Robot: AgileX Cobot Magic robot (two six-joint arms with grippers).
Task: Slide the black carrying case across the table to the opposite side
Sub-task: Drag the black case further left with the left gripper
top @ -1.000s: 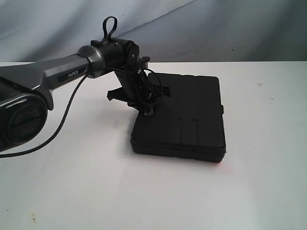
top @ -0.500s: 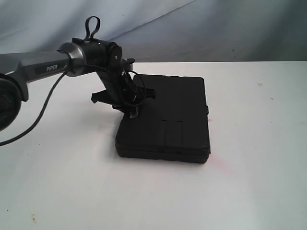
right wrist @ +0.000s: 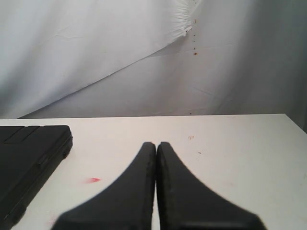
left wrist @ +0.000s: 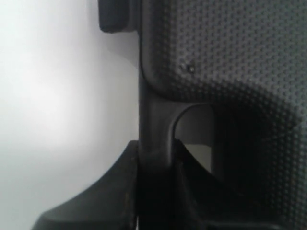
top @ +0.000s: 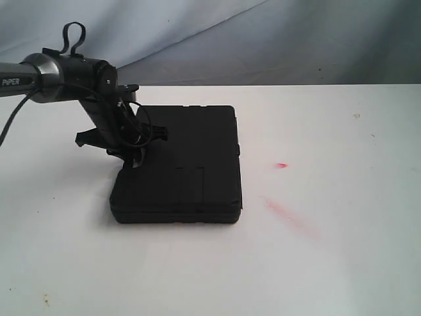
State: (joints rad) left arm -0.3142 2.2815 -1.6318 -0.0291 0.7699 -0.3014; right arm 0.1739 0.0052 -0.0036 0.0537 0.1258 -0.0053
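My left gripper will set the black case free on the bare white table (top: 110, 170) next to the case's handle edge, away from the red smear.
The flat black case (top: 181, 164) lies on the white table (top: 329, 250), left of centre in the exterior view. My left gripper (top: 133, 158) comes down on the case's left edge. In the left wrist view this gripper (left wrist: 156, 148) is shut on the moulded handle bar (left wrist: 154, 124) of the case (left wrist: 230, 62), one finger on each side of the bar. In the right wrist view my right gripper (right wrist: 156, 144) is shut with nothing in it, and the case (right wrist: 29, 153) lies apart from it. The right gripper is out of the exterior view.
A red smear (top: 289, 216) and a small red mark (top: 281, 165) lie on the table right of the case. A grey cloth backdrop (top: 263, 39) hangs behind the table's far edge. A cable (top: 13, 118) loops off the left arm.
The left arm has drawn back to the left with the case held by its handle. The case slid left across the table, uncovering the red smear.
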